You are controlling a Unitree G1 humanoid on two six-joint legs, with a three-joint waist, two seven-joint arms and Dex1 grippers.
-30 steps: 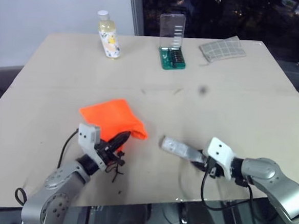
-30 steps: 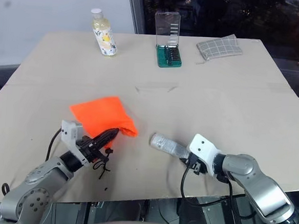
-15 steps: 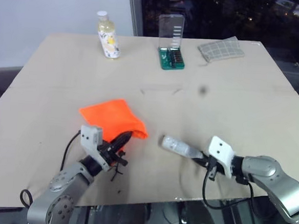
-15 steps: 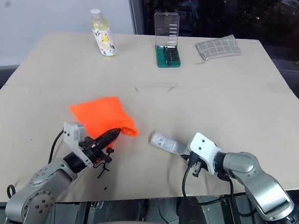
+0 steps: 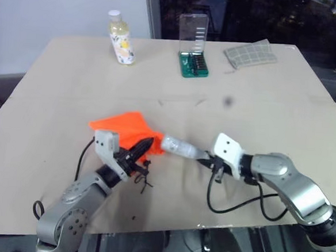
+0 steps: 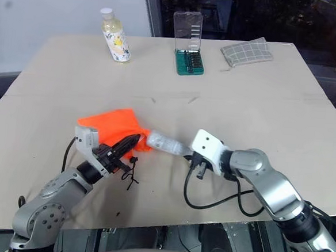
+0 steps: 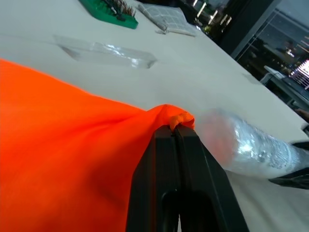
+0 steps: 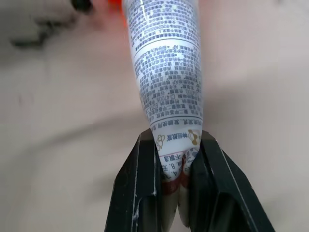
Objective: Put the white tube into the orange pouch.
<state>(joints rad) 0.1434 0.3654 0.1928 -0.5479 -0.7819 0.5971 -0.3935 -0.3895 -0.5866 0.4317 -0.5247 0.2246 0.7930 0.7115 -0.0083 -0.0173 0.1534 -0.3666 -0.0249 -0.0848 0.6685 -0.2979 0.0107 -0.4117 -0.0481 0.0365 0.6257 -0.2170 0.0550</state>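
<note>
My right gripper will let go of the white tube inside the orange pouch's raised edge [image 5: 158, 134], beside my left gripper's fingertips.
The orange pouch [image 5: 124, 129] lies on the table at front left, its black drawstring cord [image 5: 144, 179] trailing toward the front edge. My left gripper [image 5: 146, 143] is shut on the pouch's bunched right edge and holds it slightly raised; the left wrist view shows the fabric [image 7: 58, 130] pinched at the fingertips. My right gripper [image 5: 207, 159] is shut on the flat end of the white tube [image 5: 178, 147]. The tube is held above the table, its other end pointing at that raised edge of the pouch, very close to it. In the right wrist view the printed tube [image 8: 166, 63] is clamped between the fingers.
At the table's far edge stand a yellowish bottle [image 5: 121, 39] with a white cap, an open green bit case [image 5: 193, 61] and a grey checked cloth [image 5: 251, 54]. A dark spot [image 5: 227, 100] shows only in the left eye view, not on the table itself. The front edge runs beneath both arms.
My right gripper has lifted the white tube off the table and carried it left, up to the pouch's edge. My left gripper has raised the pouch's edge a little.
</note>
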